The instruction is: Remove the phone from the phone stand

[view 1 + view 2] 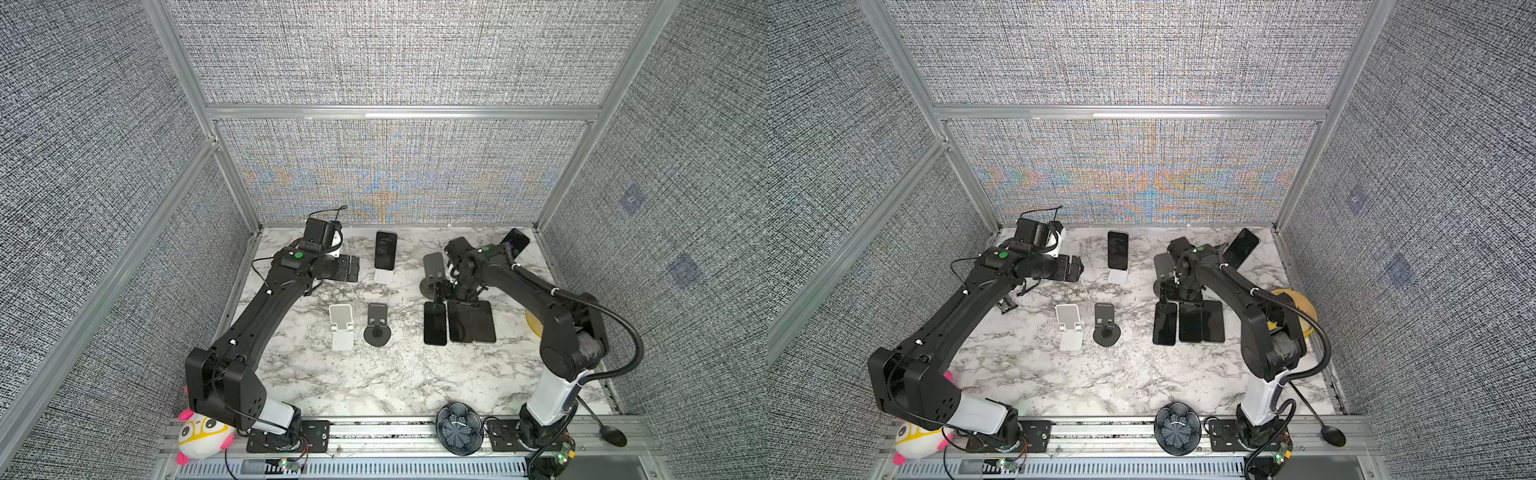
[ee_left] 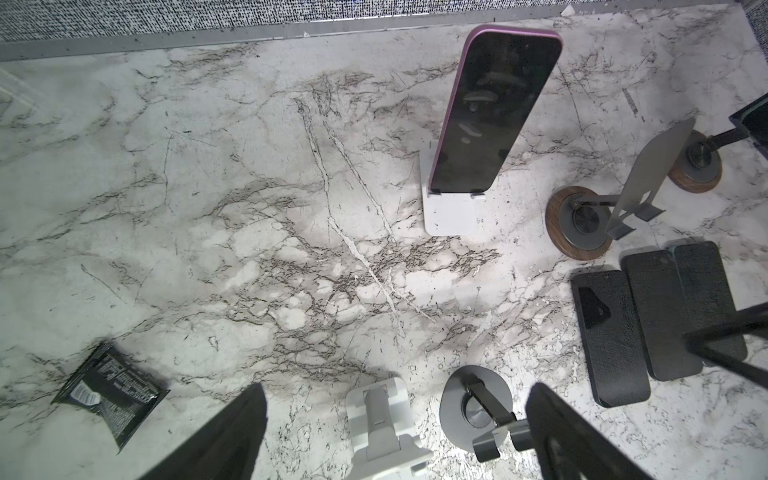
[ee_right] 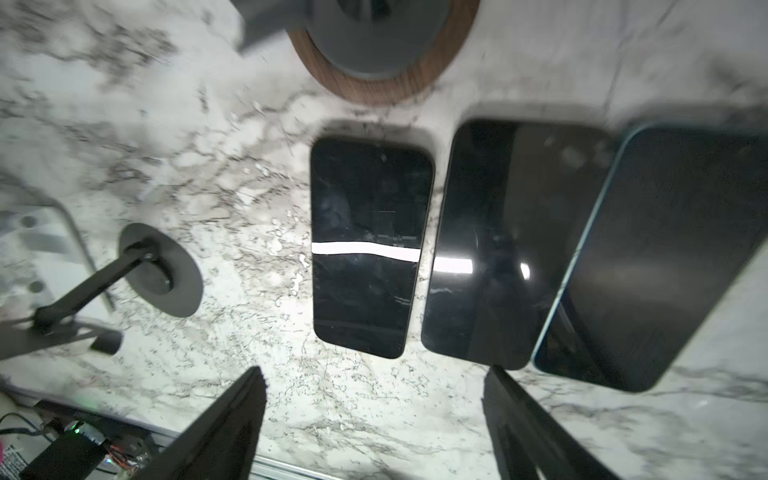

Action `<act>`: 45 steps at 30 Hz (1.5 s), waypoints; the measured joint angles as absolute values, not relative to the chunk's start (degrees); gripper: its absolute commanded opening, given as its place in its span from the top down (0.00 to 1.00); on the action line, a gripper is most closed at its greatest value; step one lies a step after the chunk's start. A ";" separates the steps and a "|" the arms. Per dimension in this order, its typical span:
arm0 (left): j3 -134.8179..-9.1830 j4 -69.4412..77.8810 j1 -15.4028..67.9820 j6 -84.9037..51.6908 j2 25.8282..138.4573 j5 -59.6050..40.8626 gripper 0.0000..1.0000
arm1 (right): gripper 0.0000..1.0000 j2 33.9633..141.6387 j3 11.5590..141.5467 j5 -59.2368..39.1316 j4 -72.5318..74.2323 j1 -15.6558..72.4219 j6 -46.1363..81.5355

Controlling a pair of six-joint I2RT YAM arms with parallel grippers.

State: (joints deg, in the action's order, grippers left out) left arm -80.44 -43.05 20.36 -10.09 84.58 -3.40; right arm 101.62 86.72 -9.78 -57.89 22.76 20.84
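The left gripper will next move to the upper part of the grey stand's plate (image 1: pixel 432 259) (image 2: pixel 673 144), above the stand's wooden base, and close there.
A dark phone with a purple edge (image 1: pixel 385 249) (image 2: pixel 494 112) leans upright in a white phone stand (image 1: pixel 384 276) (image 2: pixel 451 212) at the back middle. Left of it and apart from it, my left gripper (image 1: pixel 355 268) (image 2: pixel 397 388) is open and empty. A second phone (image 1: pixel 515 243) stands at the back right, on a stand with a round wooden base. My right gripper (image 1: pixel 453 297) (image 3: pixel 374 374) is open and empty, pointing down over the far ends of three phones lying flat (image 3: pixel 370 249) (image 3: pixel 498 241) (image 3: pixel 656 257).
Empty stands: a grey one on a wooden base (image 1: pixel 434 266), a white one (image 1: pixel 341 324) and a dark round-based one (image 1: pixel 377 326). A black sachet (image 2: pixel 110 390) lies at the left. A plush toy (image 1: pixel 203 432), dark bowl (image 1: pixel 459 428) and spoon (image 1: pixel 615 436) sit along the front rail.
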 measured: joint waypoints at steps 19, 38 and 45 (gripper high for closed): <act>-79.57 -42.11 20.21 -7.88 84.27 -7.57 0.02 | 0.28 121.08 114.04 -36.16 -54.22 8.56 -27.27; -88.40 -31.75 33.26 -8.82 96.60 -17.82 0.21 | 0.26 107.09 93.41 -41.87 -39.59 5.28 -9.17; -99.04 -25.23 35.97 -12.05 112.66 -18.20 0.20 | 0.26 93.21 73.23 -39.27 -26.79 4.93 3.29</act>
State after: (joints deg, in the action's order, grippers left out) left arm -99.04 -25.23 35.97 -12.05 112.66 -18.20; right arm 93.21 73.23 -39.27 -26.79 4.93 3.29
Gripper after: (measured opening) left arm 0.801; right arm 0.736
